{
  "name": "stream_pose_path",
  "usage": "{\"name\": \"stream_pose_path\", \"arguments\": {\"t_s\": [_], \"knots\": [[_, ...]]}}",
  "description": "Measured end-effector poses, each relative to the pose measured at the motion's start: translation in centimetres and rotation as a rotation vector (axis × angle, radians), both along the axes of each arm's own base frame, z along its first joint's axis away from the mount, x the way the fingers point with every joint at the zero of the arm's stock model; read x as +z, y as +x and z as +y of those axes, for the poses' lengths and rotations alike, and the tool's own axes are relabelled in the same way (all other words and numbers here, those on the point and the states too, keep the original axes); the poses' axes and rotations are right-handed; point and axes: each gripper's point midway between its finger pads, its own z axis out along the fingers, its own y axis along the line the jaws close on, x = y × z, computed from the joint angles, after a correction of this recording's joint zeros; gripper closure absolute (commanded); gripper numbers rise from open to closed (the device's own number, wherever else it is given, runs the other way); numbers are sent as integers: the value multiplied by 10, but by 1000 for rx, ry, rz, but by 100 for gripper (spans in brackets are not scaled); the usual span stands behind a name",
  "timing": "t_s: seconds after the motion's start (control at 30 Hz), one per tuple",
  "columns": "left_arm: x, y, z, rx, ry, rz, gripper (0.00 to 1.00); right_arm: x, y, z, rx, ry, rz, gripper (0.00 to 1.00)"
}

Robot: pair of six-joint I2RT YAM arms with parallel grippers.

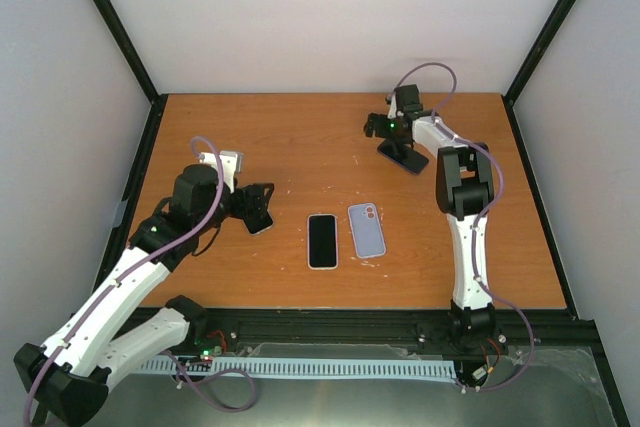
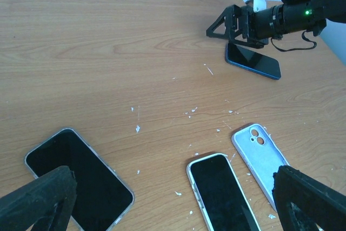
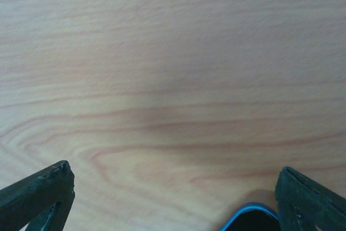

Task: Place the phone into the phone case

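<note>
Next, my right gripper should go to the middle of the blue-edged phone (image 1: 403, 156) and close there across its long sides.
A pale lilac phone case (image 1: 366, 229) lies open side up near the table's middle; it also shows in the left wrist view (image 2: 258, 154). A white-rimmed phone (image 1: 322, 240) lies screen up just left of it (image 2: 223, 192). My left gripper (image 1: 258, 207) is open and empty (image 2: 173, 209), well above a second phone (image 2: 78, 179) with a clear rim. My right gripper (image 1: 383, 129) is open and empty (image 3: 173, 204), just above the table at the far end of a blue-edged phone (image 1: 405, 157), whose corner shows in the right wrist view (image 3: 251, 221).
The orange wooden table (image 1: 300, 147) carries small white flecks (image 2: 137, 129) around its middle. Black frame posts (image 1: 112, 22) and white walls enclose it on three sides. The right arm's elbow (image 1: 462, 182) stands to the right of the case.
</note>
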Motion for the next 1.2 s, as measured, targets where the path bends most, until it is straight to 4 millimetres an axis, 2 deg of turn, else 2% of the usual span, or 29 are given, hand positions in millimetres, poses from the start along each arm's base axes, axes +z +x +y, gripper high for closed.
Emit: {"name": "stream_pose_path", "arguments": {"t_s": [0.23, 0.43, 0.6, 0.97, 1.07, 1.2], "knots": [[2, -1, 0, 0, -3, -6, 0, 1, -44, 28, 71, 15, 43, 2], [2, -1, 0, 0, -3, -5, 1, -2, -86, 36, 96, -2, 88, 5], [3, -1, 1, -1, -5, -8, 1, -5, -123, 25, 76, -16, 133, 7], [3, -2, 0, -4, -8, -10, 1, -8, -185, -4, -13, -50, 216, 17], [4, -2, 0, -4, -8, -10, 1, -4, -194, -16, -53, -94, 239, 16], [5, -2, 0, -4, -10, -13, 1, 9, -192, -35, -108, -180, 203, 8]]}}
